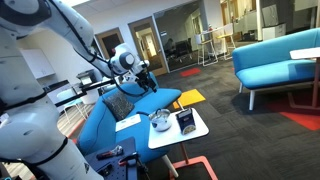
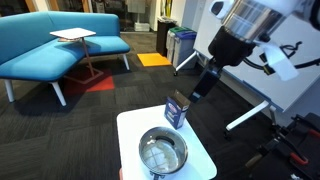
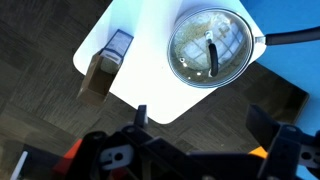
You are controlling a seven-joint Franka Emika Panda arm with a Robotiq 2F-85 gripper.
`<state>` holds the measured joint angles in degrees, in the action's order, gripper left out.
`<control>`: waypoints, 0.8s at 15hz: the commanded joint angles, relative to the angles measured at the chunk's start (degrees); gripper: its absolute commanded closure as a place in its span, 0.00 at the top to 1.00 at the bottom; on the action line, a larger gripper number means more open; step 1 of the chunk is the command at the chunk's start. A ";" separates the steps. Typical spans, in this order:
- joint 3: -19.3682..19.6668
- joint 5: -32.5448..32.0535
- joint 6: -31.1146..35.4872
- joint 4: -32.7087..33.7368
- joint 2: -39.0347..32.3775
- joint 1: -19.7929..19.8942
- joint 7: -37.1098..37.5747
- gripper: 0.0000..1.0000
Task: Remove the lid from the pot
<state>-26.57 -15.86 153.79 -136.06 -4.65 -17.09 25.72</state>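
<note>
The small dark grip (image 1: 160, 112) (image 3: 212, 57) on top of the round silvery lid is the next place my gripper will go to and close on.
The small shiny steel pot (image 3: 171, 52) stands on a white table (image 3: 130, 30), and its long dark handle reaches off to the right. The round silvery lid (image 3: 195, 38) sits on it with a small dark grip at its middle. Both show in both exterior views: pot (image 2: 165, 171) with lid (image 2: 162, 148), and pot (image 1: 160, 124) with lid (image 1: 160, 117). My gripper (image 3: 203, 125) is open and empty. It hangs high above the table edge, clear of the pot, and it also shows in both exterior views (image 2: 203, 88) (image 1: 143, 76).
A dark upright box with a pale label (image 3: 105, 65) stands on the table beside the pot (image 2: 176, 110). Blue sofas (image 2: 60, 45) and a small side table (image 2: 73, 36) stand across the dark carpet. A blue seat (image 1: 110, 115) adjoins the table.
</note>
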 commanded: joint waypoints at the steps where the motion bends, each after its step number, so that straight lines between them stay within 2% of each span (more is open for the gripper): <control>1: 2.59 -11.82 -1.86 10.53 -13.49 -3.13 12.29 1.00; 4: 4.97 -16.31 -1.94 17.76 -22.72 -6.49 16.34 1.00; 5: 9.28 -12.04 -1.02 19.61 -24.84 -11.23 12.88 1.00; 8: 10.92 -5.07 -2.14 25.27 -31.43 -14.05 7.88 1.00; 12: 13.70 2.34 -5.23 28.74 -34.58 -17.49 3.57 1.00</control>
<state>-15.37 -17.47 152.55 -110.77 -37.87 -31.78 31.68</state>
